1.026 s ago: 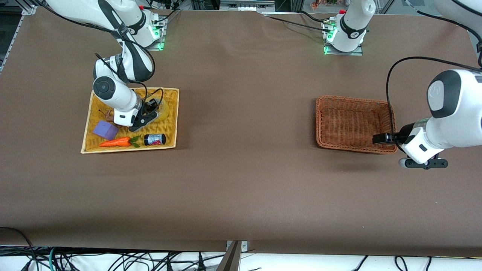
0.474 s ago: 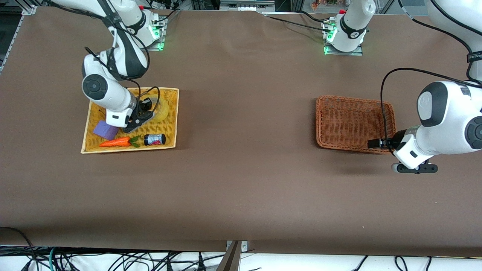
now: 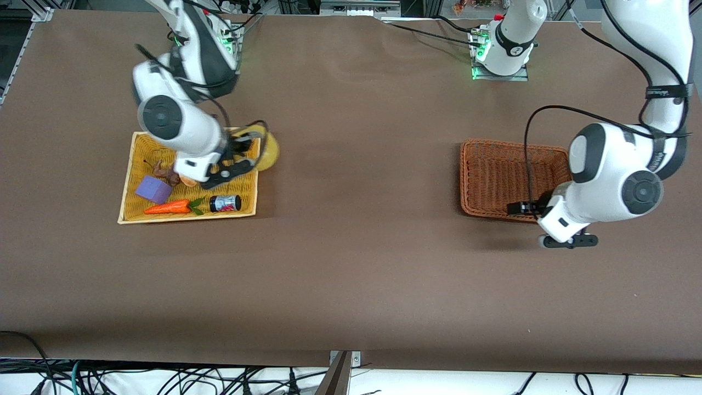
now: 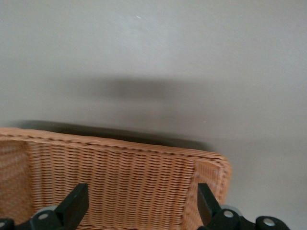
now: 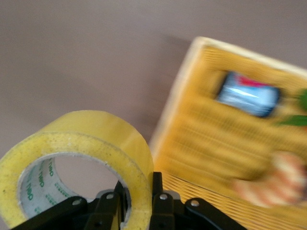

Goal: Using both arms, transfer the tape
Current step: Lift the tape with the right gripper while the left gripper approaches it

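Note:
The tape, now held over the yellow tray's edge, will lie between the yellow tray and brown basket, nearer the basket [image 3: 395, 175], once the robot's right gripper releases it.
My right gripper [image 3: 247, 149] is shut on the wall of the yellowish tape roll [image 3: 269, 154], one finger inside the hole and one outside. It holds the roll in the air over the yellow tray's [image 3: 137, 211] edge toward the left arm's end. In the right wrist view the tape [image 5: 86, 153] fills the lower corner between the fingers [image 5: 157, 184]. My left gripper [image 3: 515, 208] is open and empty, over the near rim of the brown wicker basket [image 3: 493, 175]. In the left wrist view its fingers [image 4: 74, 205] stand wide apart above the basket wall [image 4: 120, 175].
In the yellow tray lie a purple block [image 3: 154, 189], a toy carrot [image 3: 170, 207], a small dark can [image 3: 225, 203] and a striped orange toy partly under the right arm. The can [image 5: 249, 93] and the tray [image 5: 216, 143] show in the right wrist view.
My right gripper has lifted the tape out of the tray and carried it toward the tray's edge. My left arm has swung along the basket's near rim toward the table's middle.

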`<control>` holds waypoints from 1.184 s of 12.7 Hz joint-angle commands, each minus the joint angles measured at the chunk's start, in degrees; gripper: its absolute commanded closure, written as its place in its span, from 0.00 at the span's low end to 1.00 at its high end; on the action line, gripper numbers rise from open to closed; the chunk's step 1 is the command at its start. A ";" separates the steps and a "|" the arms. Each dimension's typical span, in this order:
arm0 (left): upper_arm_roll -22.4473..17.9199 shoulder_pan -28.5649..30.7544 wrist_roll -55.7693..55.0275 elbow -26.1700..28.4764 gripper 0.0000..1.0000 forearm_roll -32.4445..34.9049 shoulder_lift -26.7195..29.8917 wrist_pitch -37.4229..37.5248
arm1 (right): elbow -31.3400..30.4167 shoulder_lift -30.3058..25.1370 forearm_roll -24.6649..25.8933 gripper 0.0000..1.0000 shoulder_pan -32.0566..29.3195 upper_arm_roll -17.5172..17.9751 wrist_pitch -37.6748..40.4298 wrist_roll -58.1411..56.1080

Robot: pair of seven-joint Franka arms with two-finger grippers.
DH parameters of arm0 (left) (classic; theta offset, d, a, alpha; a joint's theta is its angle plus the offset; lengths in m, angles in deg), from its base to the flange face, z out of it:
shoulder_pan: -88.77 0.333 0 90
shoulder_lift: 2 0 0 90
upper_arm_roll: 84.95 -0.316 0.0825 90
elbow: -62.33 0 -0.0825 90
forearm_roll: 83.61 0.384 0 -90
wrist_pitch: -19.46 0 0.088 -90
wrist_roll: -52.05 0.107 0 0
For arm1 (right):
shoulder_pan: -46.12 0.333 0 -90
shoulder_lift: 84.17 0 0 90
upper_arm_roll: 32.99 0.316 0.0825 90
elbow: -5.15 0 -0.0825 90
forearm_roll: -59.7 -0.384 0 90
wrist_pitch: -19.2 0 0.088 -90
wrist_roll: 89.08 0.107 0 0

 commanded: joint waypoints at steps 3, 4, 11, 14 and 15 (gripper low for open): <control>3.71 0.14 -3.68 3.58 0.00 1.23 2.79 -1.37 | 16.19 19.03 -1.23 1.00 14.78 -0.22 -11.19 31.15; 4.24 0.14 -5.34 3.58 0.00 1.23 2.70 -1.45 | 19.10 22.65 -0.97 1.00 17.95 -0.22 -13.04 36.61; 10.13 0.23 -13.97 6.83 0.00 1.23 2.79 -5.06 | 23.53 30.78 -0.88 0.03 25.02 -0.57 -33.01 52.92; 12.76 0.23 -14.84 8.76 0.00 1.23 3.66 -5.49 | 23.53 24.47 -0.35 0.00 22.39 -2.15 -21.64 49.26; 14.07 0.23 -16.41 10.25 0.00 1.23 4.27 -6.89 | 23.53 21.48 -0.35 0.00 20.81 -2.76 -15.41 45.41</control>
